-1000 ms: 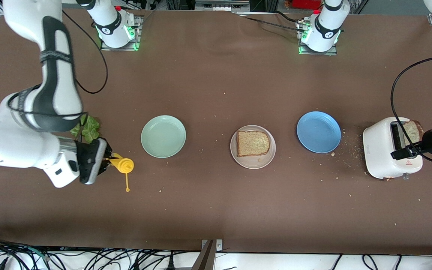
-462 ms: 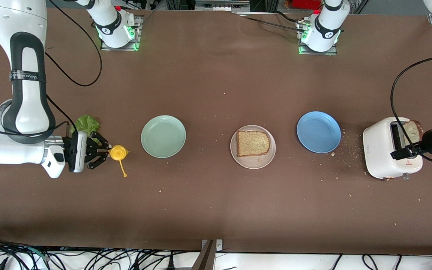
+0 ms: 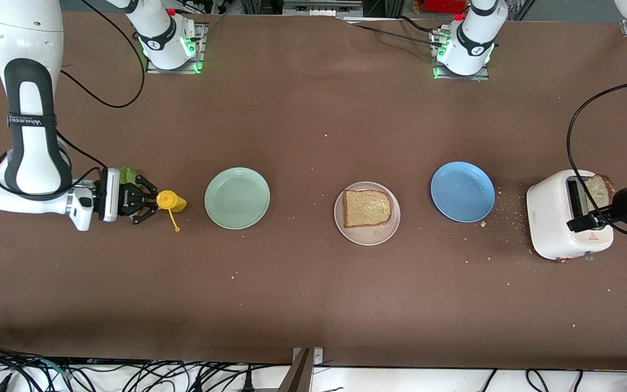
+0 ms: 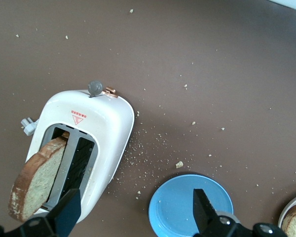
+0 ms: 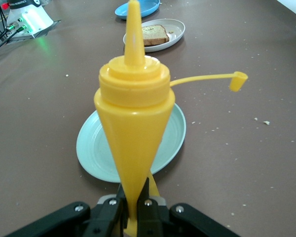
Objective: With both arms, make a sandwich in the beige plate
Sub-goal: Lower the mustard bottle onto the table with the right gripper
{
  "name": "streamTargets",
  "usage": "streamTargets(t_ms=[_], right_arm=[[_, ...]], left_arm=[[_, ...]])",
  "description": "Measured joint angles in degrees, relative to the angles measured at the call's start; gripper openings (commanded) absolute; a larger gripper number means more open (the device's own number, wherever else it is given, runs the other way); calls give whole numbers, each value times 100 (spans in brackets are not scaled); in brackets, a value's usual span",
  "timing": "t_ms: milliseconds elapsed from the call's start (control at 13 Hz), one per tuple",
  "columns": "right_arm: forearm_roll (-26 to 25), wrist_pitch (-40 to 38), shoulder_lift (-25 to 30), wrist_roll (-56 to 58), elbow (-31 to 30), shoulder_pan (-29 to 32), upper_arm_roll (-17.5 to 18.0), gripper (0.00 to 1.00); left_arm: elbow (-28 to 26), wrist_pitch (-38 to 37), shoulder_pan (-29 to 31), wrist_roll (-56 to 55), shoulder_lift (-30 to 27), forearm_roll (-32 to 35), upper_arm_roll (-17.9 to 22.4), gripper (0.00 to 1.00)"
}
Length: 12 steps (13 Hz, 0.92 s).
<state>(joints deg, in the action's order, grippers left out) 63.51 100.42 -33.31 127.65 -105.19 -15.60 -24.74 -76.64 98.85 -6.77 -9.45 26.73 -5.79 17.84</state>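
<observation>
My right gripper is to stand the yellow squeeze bottle on the table [image 3: 178, 193] between the lettuce and the mint-green plate. The bottle is now held nearly upright over the table.
The beige plate [image 3: 372, 235] lies mid-table with one toasted bread slice [image 3: 367, 208] on it; both also show in the right wrist view, plate [image 5: 175, 30] and slice [image 5: 153, 34]. A second slice [image 3: 599, 189] stands in the white toaster [image 3: 555, 223], seen closer as slice [image 4: 37, 180] in toaster [image 4: 106, 126]. My left gripper [image 3: 585, 222] hangs open over the toaster, fingers [image 4: 66, 217] wide apart. My right gripper [image 3: 147, 202] is shut on a yellow squeeze bottle [image 5: 134, 123], held nearly upright over the table beside the mint-green plate [image 3: 237, 197]. The lettuce [image 3: 127, 175] peeks out under that gripper.
A blue plate [image 3: 462, 191] lies between the beige plate and the toaster, with crumbs scattered around it. The bottle's cap [image 5: 238, 81] dangles on its tether. Arm bases stand along the table edge farthest from the front camera.
My right arm has carried the yellow bottle away from the front camera, to the right of the lettuce, and the wrist has turned. The left arm has not moved.
</observation>
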Motion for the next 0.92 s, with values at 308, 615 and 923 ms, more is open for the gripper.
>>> streamTargets(t_ms=[308, 615, 923], right_arm=[[494, 149, 4, 1219, -782, 1, -85, 0], [560, 85, -4, 1876, -980, 239, -136, 0], [877, -287, -177, 2062, -1101, 480, -137, 0]], left_arm=[[0, 0, 0, 0, 1, 0, 0, 100], [0, 0, 0, 0, 1, 0, 0, 100], [0, 0, 0, 0, 1, 0, 0, 100]])
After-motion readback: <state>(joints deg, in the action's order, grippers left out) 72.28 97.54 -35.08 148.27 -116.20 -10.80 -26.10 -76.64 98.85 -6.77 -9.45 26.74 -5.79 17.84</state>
